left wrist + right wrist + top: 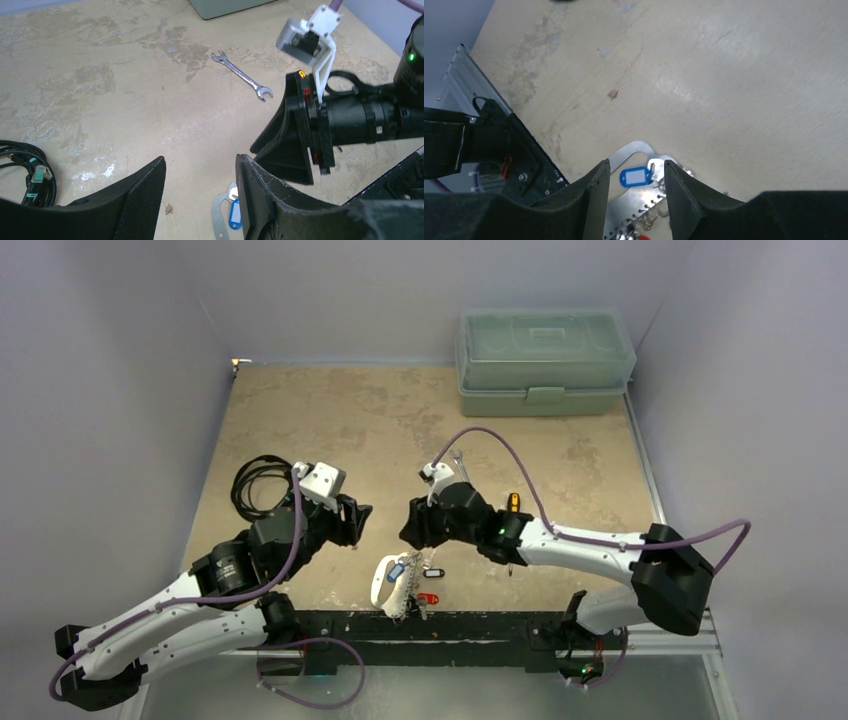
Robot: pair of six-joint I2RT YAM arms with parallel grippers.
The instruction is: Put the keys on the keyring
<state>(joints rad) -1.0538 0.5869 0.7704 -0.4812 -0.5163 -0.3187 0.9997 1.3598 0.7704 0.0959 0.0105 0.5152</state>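
I will close my right gripper on the small metal ring [412,561] [661,184] next to the blue key tag, at the far end of the straight edge of the grey keyring.
The grey metal keyring [384,580] lies flat near the table's front edge, between the two arms. A blue key [396,571] tag rests on it, with a black one [432,573] and a red one [428,598] beside its straight edge. My left gripper [357,522] hovers just up-left of it, open and empty; its wrist view shows the keyring [218,220] and blue key [235,216] tag below the open fingers [200,165]. My right gripper [411,530] is open too, above the keyring [631,148], with the blue key [635,176] tag seen in its gap [636,167], untouched.
A coiled black cable [255,480] lies left of the left arm. A silver wrench [241,76] and an orange-handled screwdriver [513,502] lie near the right arm. A green lidded box [545,360] stands at the back right. The black base rail [450,625] runs along the front edge.
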